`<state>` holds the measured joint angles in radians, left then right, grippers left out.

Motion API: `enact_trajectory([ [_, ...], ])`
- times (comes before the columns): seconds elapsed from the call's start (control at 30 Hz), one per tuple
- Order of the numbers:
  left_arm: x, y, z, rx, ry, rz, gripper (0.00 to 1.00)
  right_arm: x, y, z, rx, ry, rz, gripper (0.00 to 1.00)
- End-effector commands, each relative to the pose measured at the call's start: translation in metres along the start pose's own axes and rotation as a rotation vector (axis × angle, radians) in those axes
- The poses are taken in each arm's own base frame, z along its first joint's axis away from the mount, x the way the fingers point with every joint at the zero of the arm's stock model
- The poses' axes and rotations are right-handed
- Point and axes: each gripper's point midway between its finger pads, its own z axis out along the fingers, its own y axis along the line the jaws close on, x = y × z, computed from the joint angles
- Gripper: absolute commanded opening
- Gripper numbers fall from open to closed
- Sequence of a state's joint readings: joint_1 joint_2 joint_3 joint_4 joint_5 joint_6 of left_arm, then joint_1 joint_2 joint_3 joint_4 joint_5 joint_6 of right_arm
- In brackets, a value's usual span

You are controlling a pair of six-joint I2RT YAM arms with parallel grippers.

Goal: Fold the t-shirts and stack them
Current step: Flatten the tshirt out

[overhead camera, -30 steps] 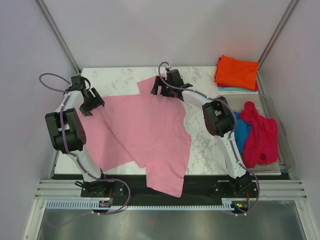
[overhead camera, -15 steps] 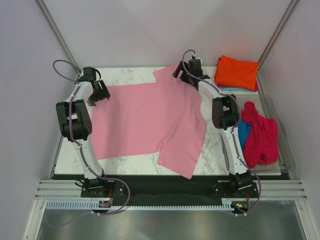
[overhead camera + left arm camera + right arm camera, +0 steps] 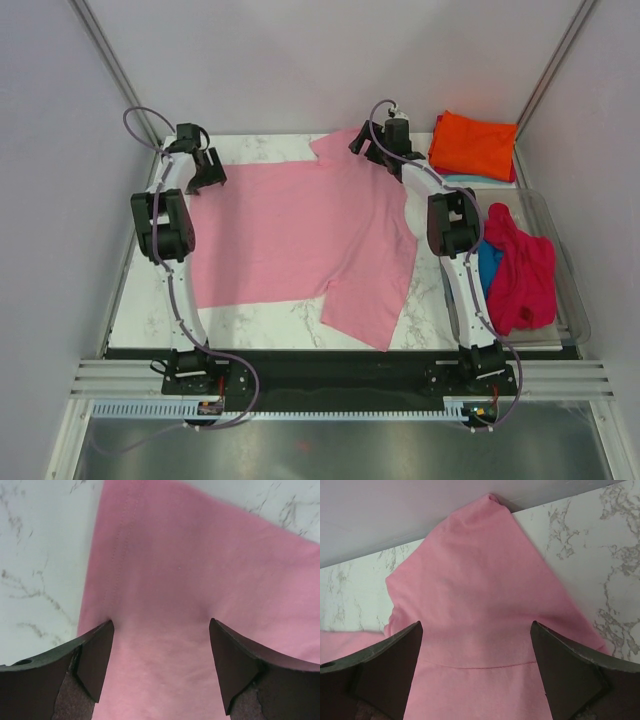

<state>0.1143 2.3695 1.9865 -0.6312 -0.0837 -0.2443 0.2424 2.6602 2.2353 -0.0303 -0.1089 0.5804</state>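
I should move my left gripper to the light pink t-shirt next and close it on the near corner of its hem (image 3: 199, 305), nearest the front edge of the table.
A light pink t-shirt (image 3: 300, 230) lies spread flat on the marble table (image 3: 255, 318), one sleeve pointing at the near edge. My left gripper (image 3: 207, 174) stands open over the shirt's far left corner. In the left wrist view the pink cloth (image 3: 190, 570) lies flat under the left gripper (image 3: 161, 625), its jaws wide apart. My right gripper (image 3: 374, 146) is open over the far right sleeve. In the right wrist view that sleeve (image 3: 480, 580) lies under the right gripper (image 3: 476, 630), a seam running between the fingers. Neither gripper holds cloth.
A folded orange t-shirt (image 3: 474, 143) lies on a pale blue one (image 3: 462, 178) at the far right corner. A clear bin (image 3: 575, 300) on the right holds a crumpled crimson-pink t-shirt (image 3: 522, 268) and a bright blue one (image 3: 485, 262). Walls stand close behind.
Both arms have reached toward the far edge. The pink shirt has slid back with them, off the near edge, and now lies smoother.
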Motion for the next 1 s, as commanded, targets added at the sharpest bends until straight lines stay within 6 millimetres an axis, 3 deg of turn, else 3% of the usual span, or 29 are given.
enact_trajectory([
  [0.0, -0.004, -0.005, 0.021, 0.027, 0.006, 0.031, 0.85, 0.057, -0.029, -0.005, 0.060, 0.175, -0.013, 0.98],
  [0.17, -0.018, -0.010, 0.036, 0.049, 0.001, 0.025, 0.84, 0.059, -0.018, -0.006, 0.009, 0.189, 0.006, 0.98],
  [0.2, -0.040, -0.015, 0.031, 0.063, -0.049, 0.018, 0.84, 0.060, -0.018, -0.004, -0.001, 0.188, 0.010, 0.98],
  [0.23, -0.037, -0.016, 0.042, 0.065, -0.038, 0.014, 0.85, 0.061, -0.016, -0.004, -0.015, 0.194, 0.010, 0.98],
  [0.27, -0.051, -0.019, 0.037, 0.077, -0.071, 0.011, 0.85, 0.061, -0.013, -0.002, -0.031, 0.195, 0.003, 0.98],
  [0.33, -0.056, -0.018, 0.042, 0.077, -0.083, 0.005, 0.87, 0.058, -0.009, 0.002, -0.057, 0.185, -0.015, 0.98],
  [0.4, -0.063, -0.025, 0.031, 0.120, -0.092, -0.004, 0.88, 0.051, 0.005, 0.004, -0.119, 0.178, -0.024, 0.98],
  [0.43, -0.065, -0.029, 0.020, 0.137, -0.092, -0.012, 0.88, 0.047, 0.011, 0.003, -0.139, 0.178, -0.024, 0.98],
  [0.47, -0.082, -0.039, -0.017, 0.173, -0.135, -0.042, 0.88, 0.042, 0.018, -0.002, -0.167, 0.185, -0.035, 0.98],
  [0.53, -0.073, -0.045, -0.052, 0.177, -0.119, -0.062, 0.88, 0.010, 0.053, -0.032, -0.222, 0.168, -0.084, 0.98],
  [0.57, -0.097, -0.046, -0.117, 0.187, -0.221, -0.078, 0.88, 0.019, 0.046, -0.044, -0.197, 0.190, -0.126, 0.98],
  [0.6, -0.076, -0.044, -0.123, 0.169, -0.187, -0.069, 0.88, -0.026, 0.077, -0.078, -0.206, 0.093, -0.177, 0.98],
  [0.63, -0.071, -0.041, -0.143, 0.167, -0.197, -0.065, 0.88, -0.019, 0.073, -0.092, -0.181, 0.110, -0.190, 0.98],
  [0.67, -0.083, -0.028, -0.204, 0.139, -0.305, -0.085, 0.88, -0.031, 0.082, -0.110, -0.180, 0.088, -0.207, 0.98],
  [0.7, -0.050, -0.014, -0.196, 0.094, -0.240, -0.093, 0.88, -0.055, 0.106, -0.145, -0.193, 0.048, -0.213, 0.98],
  [0.73, -0.039, -0.005, -0.213, 0.076, -0.252, -0.102, 0.88, -0.043, 0.100, -0.158, -0.160, 0.077, -0.204, 0.98],
  [0.77, -0.007, 0.010, -0.229, 0.049, -0.236, -0.121, 0.88, -0.057, 0.122, -0.194, -0.175, 0.044, -0.215, 0.98],
  [0.8, 0.008, 0.020, -0.240, 0.037, -0.241, -0.142, 0.88, -0.051, 0.123, -0.208, -0.155, 0.047, -0.217, 0.98],
  [0.83, 0.025, 0.030, -0.246, 0.018, -0.241, -0.163, 0.88, -0.025, 0.102, -0.216, -0.068, 0.083, -0.217, 0.98],
  [0.87, 0.069, 0.045, -0.230, -0.039, -0.167, -0.194, 0.88, -0.022, 0.123, -0.248, -0.088, 0.072, -0.237, 0.98],
  [0.9, 0.078, 0.053, -0.253, -0.033, -0.226, -0.222, 0.88, -0.007, 0.123, -0.260, -0.069, 0.091, -0.227, 0.98],
  [0.93, 0.091, 0.062, -0.251, -0.059, -0.234, -0.273, 0.88, 0.021, 0.106, -0.270, -0.002, 0.133, -0.225, 0.98],
  [0.97, 0.127, 0.070, -0.238, -0.079, -0.177, -0.285, 0.88, 0.035, 0.126, -0.298, -0.033, 0.137, -0.238, 0.98],
])
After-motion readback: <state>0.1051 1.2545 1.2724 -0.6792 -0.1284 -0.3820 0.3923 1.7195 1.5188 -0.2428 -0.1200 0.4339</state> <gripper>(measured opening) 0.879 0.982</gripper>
